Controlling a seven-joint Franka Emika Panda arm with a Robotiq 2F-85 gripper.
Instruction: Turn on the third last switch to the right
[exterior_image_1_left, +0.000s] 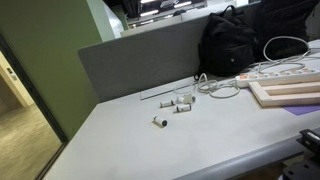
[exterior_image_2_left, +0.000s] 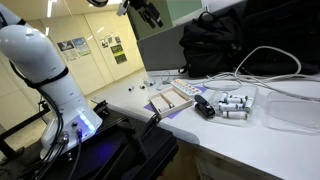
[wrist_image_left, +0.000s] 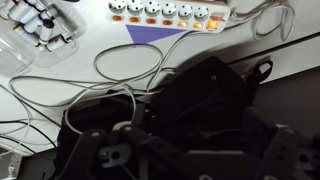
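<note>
The robot's gripper should close its fingers just over the switches nearer the clear tray (exterior_image_1_left: 298, 72) (wrist_image_left: 135, 19) on the white power strip, so it is ready to press one down.
A white power strip (wrist_image_left: 165, 12) with a row of several switches lies at the top of the wrist view; one switch near its right end glows orange (wrist_image_left: 200, 15). The strip also shows in an exterior view (exterior_image_1_left: 275, 72), beside the black backpack (exterior_image_1_left: 235, 42). My gripper (wrist_image_left: 195, 150) hangs high above the backpack (wrist_image_left: 200, 100), far from the strip. Its dark fingers sit wide apart at the bottom of the wrist view, open and empty. In an exterior view the gripper (exterior_image_2_left: 148, 12) is up near the ceiling line.
White cables (wrist_image_left: 110, 70) loop between strip and backpack. A wooden tray (exterior_image_1_left: 285, 95) lies by the strip. Small white cylinders (exterior_image_1_left: 180, 103) are scattered on the grey table (exterior_image_1_left: 130, 140). A clear tray holding more cylinders (wrist_image_left: 30, 30) sits left of the strip.
</note>
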